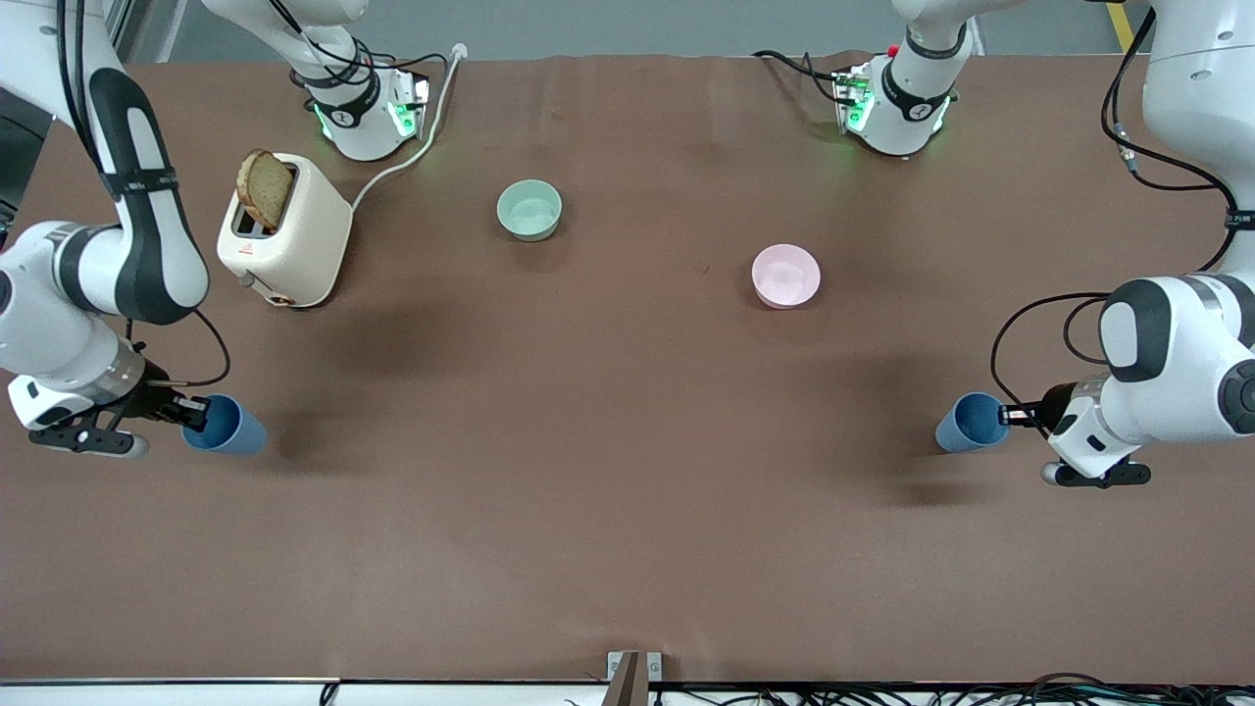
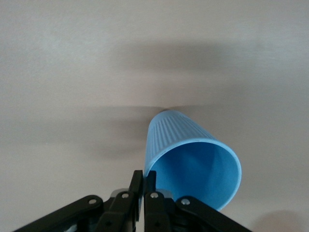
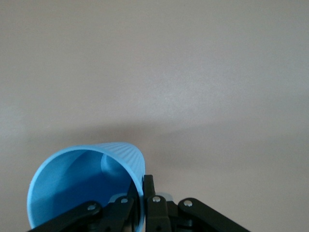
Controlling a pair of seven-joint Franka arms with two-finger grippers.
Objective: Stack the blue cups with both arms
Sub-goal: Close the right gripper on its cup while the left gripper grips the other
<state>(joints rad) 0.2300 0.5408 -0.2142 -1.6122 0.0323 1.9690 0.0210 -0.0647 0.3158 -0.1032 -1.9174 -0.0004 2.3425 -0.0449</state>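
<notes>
I should let go of the blue cup in my left gripper, now upright above the brown table, on the table on the front-camera side of the gap (image 1: 650,399) between the bowls.
Two blue cups are each held upright by the rim, a little above the brown table (image 1: 627,490). My right gripper (image 1: 193,411), at the right arm's end of the table, is shut on one blue cup (image 1: 227,426). In the right wrist view its fingers (image 3: 149,189) pinch the wall of that cup (image 3: 82,183), one inside and one outside. My left gripper (image 1: 1013,415), at the left arm's end, is shut on the other blue cup (image 1: 968,423). In the left wrist view its fingers (image 2: 137,183) pinch the rim of that cup (image 2: 193,159).
A cream toaster (image 1: 284,240) with a bread slice (image 1: 265,188) stands near the right arm's base, with its white cable (image 1: 412,147) running to the table's edge. A pale green bowl (image 1: 529,210) and a pink bowl (image 1: 785,276) sit in the middle, farther from the front camera than the cups.
</notes>
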